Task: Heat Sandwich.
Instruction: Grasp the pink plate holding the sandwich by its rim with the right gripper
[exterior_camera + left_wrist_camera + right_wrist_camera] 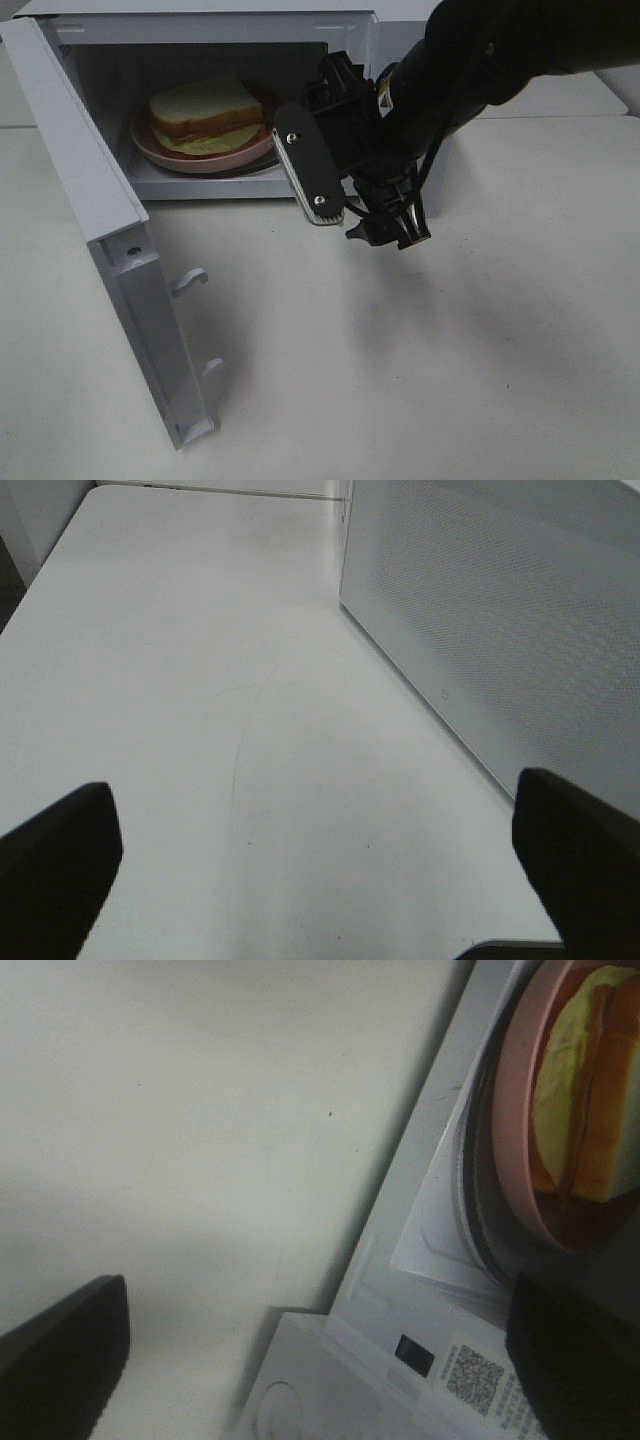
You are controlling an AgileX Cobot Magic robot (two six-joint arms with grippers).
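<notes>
Next, my right gripper goes next to the pink plate's front rim (238, 160) (522, 1195), beside the sandwich at the opening of the microwave, and closes there.
The sandwich (205, 110) of thick white bread with pale yellow-green filling lies on a round pink plate (200, 158) inside the open microwave (345, 30). My right gripper (360, 215) hangs just in front of the microwave's opening, to the right of the plate, open and empty. The right wrist view looks past its dark fingertips (60, 1360) at the sandwich (590, 1080), the plate (520, 1160) and the oven's front sill. My left gripper (320, 870) is open over bare table beside a white dotted microwave panel (500, 610). It is out of the exterior high view.
The microwave door (110, 230) stands swung out to the left, its two latch hooks (190, 282) pointing over the table. A white table (450, 380) spreads in front and to the right. The right arm (500, 60) covers the oven's right side.
</notes>
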